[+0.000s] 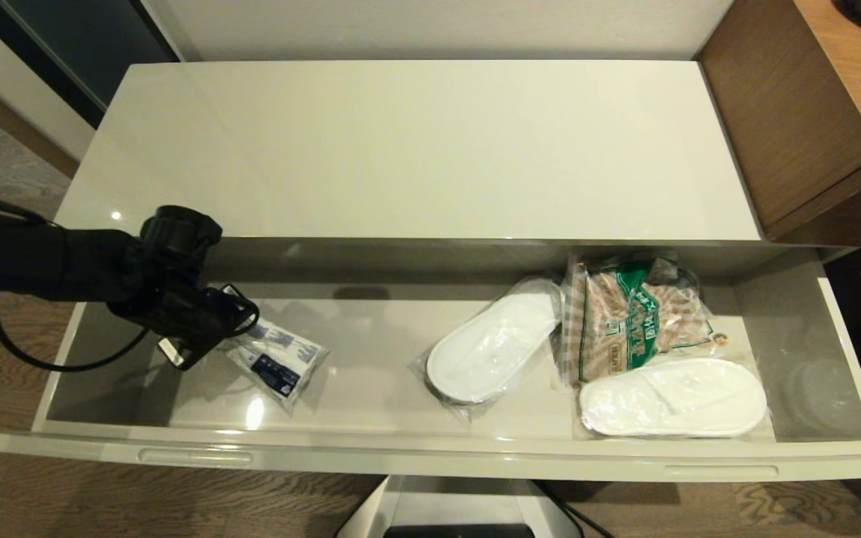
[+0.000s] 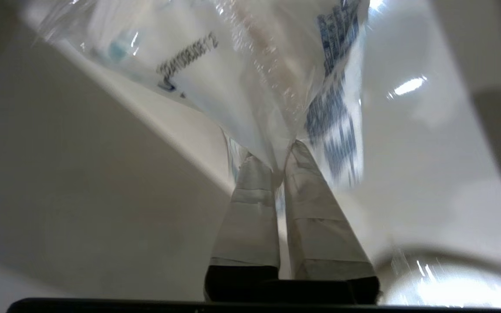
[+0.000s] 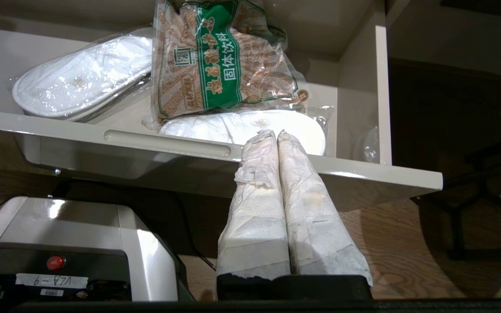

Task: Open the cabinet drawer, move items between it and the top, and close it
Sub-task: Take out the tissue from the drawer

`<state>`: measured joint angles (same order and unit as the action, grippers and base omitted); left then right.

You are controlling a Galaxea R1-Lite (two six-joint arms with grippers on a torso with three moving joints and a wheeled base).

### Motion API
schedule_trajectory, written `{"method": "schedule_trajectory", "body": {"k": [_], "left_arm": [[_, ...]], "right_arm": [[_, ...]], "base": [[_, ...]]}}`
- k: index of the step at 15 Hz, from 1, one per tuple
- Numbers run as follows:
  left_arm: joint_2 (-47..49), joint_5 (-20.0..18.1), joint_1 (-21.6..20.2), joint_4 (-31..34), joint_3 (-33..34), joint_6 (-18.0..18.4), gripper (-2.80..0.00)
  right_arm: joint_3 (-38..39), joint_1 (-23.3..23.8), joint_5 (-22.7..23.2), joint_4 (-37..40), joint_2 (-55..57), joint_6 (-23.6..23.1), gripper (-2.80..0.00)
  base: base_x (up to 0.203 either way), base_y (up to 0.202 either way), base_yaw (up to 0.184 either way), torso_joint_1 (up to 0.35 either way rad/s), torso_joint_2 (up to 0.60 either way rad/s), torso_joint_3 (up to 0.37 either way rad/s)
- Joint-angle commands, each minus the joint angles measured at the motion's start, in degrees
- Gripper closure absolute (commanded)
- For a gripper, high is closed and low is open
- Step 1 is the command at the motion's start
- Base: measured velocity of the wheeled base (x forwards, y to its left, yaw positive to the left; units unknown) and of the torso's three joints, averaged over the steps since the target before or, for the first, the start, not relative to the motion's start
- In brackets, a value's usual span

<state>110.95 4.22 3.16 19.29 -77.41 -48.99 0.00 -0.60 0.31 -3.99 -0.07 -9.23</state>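
Next, the small white packet will slip out of my left gripper's closed fingers and stay on the bottom of the drawer, just behind the bright glare spot (image 1: 249,363).
The cabinet drawer (image 1: 430,459) stands pulled out under the cream top (image 1: 430,149), which carries nothing. In the drawer's left part my left gripper (image 1: 235,330) is shut on the edge of the small white packet (image 1: 281,362). In the left wrist view the fingertips (image 2: 296,150) pinch the packet's clear wrap (image 2: 242,87). The large clear bag (image 1: 628,317) with green print lies in the drawer's right part. My right gripper (image 3: 276,135) is shut and holds nothing, low in front of the drawer's front edge (image 3: 168,148), facing the bag (image 3: 224,61).
Two wrapped white slippers (image 1: 494,347) (image 1: 673,396) lie in the drawer beside and in front of the large bag. Brown wooden furniture (image 1: 812,112) stands right of the cabinet. The robot's base (image 3: 72,243) sits under the drawer front.
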Motion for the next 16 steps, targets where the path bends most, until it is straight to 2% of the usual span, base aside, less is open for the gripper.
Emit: {"method": "schedule_trajectory", "body": {"k": [1, 3, 5, 9, 12, 15, 16], "left_arm": [[-8.4, -0.3, 0.6, 2.4, 1.6, -0.3, 0.0], [-11.3, -0.5, 1.6, 4.7, 2.7, -0.4, 0.0], [-19.8, -0.6, 3.1, 8.6, 4.2, -0.4, 0.0], [-36.5, -0.9, 6.7, 22.5, 5.2, 0.0, 0.0], [-40.6, -1.1, 7.5, 28.1, 6.8, 1.3, 0.0], [-36.5, -0.9, 7.0, 26.6, 13.6, 1.3, 0.0], [-35.5, -0.9, 6.9, 25.4, 14.2, 1.3, -2.8]], "right_arm": [[0.1, 0.0, 0.0, -0.1, -0.6, -0.1, 0.0], [0.1, 0.0, 0.0, -0.1, -0.6, -0.1, 0.0], [0.1, 0.0, 0.0, -0.1, -0.6, 0.0, 0.0], [0.1, 0.0, 0.0, -0.1, -0.6, -0.1, 0.0], [0.1, 0.0, 0.0, -0.1, -0.6, -0.1, 0.0], [0.1, 0.0, 0.0, -0.1, -0.6, -0.1, 0.0], [0.1, 0.0, 0.0, -0.1, -0.6, -0.1, 0.0]], "base": [[0.0, 0.0, 0.0, 0.0, 0.0, 0.0], [0.0, 0.0, 0.0, 0.0, 0.0, 0.0], [0.0, 0.0, 0.0, 0.0, 0.0, 0.0], [0.0, 0.0, 0.0, 0.0, 0.0, 0.0], [0.0, 0.0, 0.0, 0.0, 0.0, 0.0], [0.0, 0.0, 0.0, 0.0, 0.0, 0.0], [0.0, 0.0, 0.0, 0.0, 0.0, 0.0]]}}
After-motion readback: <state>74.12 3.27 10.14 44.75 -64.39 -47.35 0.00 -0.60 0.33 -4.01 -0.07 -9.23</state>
